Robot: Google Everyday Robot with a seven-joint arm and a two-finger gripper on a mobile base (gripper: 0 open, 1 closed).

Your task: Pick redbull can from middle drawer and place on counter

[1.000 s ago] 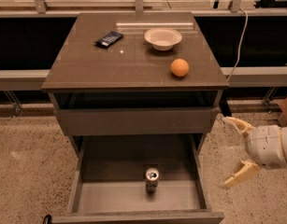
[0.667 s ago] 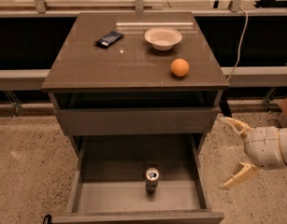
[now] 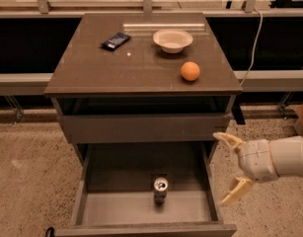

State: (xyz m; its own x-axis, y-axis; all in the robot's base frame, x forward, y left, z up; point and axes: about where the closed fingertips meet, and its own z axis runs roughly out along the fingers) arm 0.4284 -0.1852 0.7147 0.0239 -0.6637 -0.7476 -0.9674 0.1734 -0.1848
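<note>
Next, the gripper grips the redbull can's upper body (image 3: 160, 188), just below its silver top, inside the open middle drawer.
The redbull can (image 3: 160, 190) stands upright on the bare floor of the open middle drawer (image 3: 99, 207), near its centre, silver top facing up. The counter (image 3: 116, 68) is the glossy dark top of the cabinet above. My gripper (image 3: 232, 168) hangs to the right of the drawer, outside its right wall, at about the can's height. Its two pale fingers (image 3: 229, 140) are spread wide apart and hold nothing. It is well to the right of the can.
On the counter lie an orange ball (image 3: 190, 71), a white bowl (image 3: 172, 39) and a dark flat packet (image 3: 115, 41). A narrower drawer front (image 3: 141, 127) sits above the open drawer. A cable (image 3: 249, 53) hangs at the right. The floor is speckled.
The gripper has shifted slightly left and down, closer to the drawer's right side. The can and counter objects have not moved.
</note>
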